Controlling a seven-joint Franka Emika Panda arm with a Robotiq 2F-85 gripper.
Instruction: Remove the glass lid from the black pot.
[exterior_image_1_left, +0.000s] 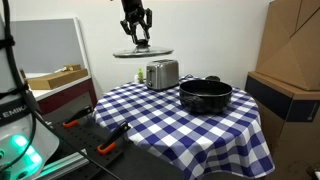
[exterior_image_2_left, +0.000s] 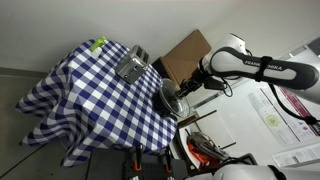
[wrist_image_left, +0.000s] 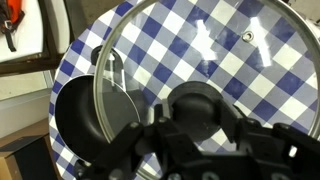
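I should use my gripper to set the glass lid down on the checked tablecloth (exterior_image_1_left: 147, 110) (wrist_image_left: 178, 86) in front of the silver toaster.
The glass lid (exterior_image_1_left: 143, 51) hangs level in the air above the table, held by its black centre knob (wrist_image_left: 195, 105). My gripper (exterior_image_1_left: 137, 36) is shut on that knob from above. The black pot (exterior_image_1_left: 205, 95) stands uncovered on the checked tablecloth, to the right of the toaster and apart from the lid. In the wrist view the lid (wrist_image_left: 215, 45) fills most of the picture, and the pot (wrist_image_left: 80, 125) shows at the lower left, partly through the glass. In an exterior view my gripper (exterior_image_2_left: 183, 90) is at the table's right side; the lid is clearly visible there, with its rim showing over the pot.
The silver toaster (exterior_image_1_left: 162, 73) stands on the round table with a blue-and-white checked cloth (exterior_image_1_left: 190, 125). Cardboard boxes (exterior_image_1_left: 290, 60) stand at the right. A tray with orange-handled tools (exterior_image_1_left: 105, 138) and a shelf with a wooden box (exterior_image_1_left: 55, 75) are at the left.
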